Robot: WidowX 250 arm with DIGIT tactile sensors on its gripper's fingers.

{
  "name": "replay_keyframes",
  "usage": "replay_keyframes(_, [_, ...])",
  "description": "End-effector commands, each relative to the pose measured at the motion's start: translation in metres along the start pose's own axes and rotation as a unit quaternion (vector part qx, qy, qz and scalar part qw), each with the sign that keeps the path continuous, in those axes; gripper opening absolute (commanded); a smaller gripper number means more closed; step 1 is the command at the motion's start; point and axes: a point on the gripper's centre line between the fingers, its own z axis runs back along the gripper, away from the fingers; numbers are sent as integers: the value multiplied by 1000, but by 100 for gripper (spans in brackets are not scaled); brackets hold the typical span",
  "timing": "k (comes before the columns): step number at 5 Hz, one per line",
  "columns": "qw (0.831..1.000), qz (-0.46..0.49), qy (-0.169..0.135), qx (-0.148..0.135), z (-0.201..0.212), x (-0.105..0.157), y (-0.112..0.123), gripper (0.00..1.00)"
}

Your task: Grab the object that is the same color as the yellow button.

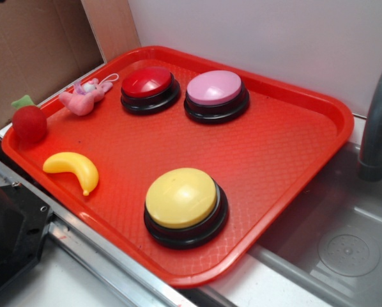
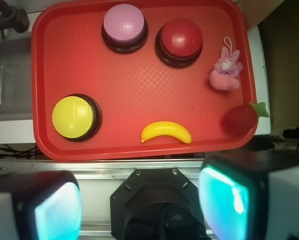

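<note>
My gripper needs to close on the stem half (image 1: 87, 171) (image 2: 152, 130) of the yellow banana, the half closer to the yellow button, because the two have matching colours.
A small curved yellow banana (image 1: 71, 169) (image 2: 166, 132) lies near the front-left edge of the red tray (image 1: 287, 147) (image 2: 69, 60). The yellow button (image 1: 183, 203) (image 2: 74, 117), a pale yellow dome on a black base, stands at the tray's front. In the wrist view my gripper (image 2: 139, 205) hangs high above the robot base, short of the tray, open wide with nothing between its teal pads (image 2: 222, 200). The gripper does not show in the exterior view.
On the tray also stand a red-domed button (image 1: 149, 88) (image 2: 179, 41) and a pink-domed button (image 1: 216, 94) (image 2: 124, 26). A pink plush bunny (image 1: 85, 96) (image 2: 225, 70) and a red plush strawberry (image 1: 29, 120) (image 2: 241, 119) lie at its edge. A metal sink (image 1: 344, 243) and grey faucet (image 1: 376, 121) adjoin.
</note>
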Motion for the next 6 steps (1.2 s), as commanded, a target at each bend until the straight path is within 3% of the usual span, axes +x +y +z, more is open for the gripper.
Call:
replay_keyframes(1, [1000, 0, 0, 0, 0, 0, 0, 100])
replay_keyframes(4, [997, 75, 26, 4, -21, 13, -2, 100])
replay_keyframes(5, [980, 199, 25, 1, -39, 17, 1, 100])
replay_keyframes(6, [948, 319, -1, -13, -58, 15, 0, 100])
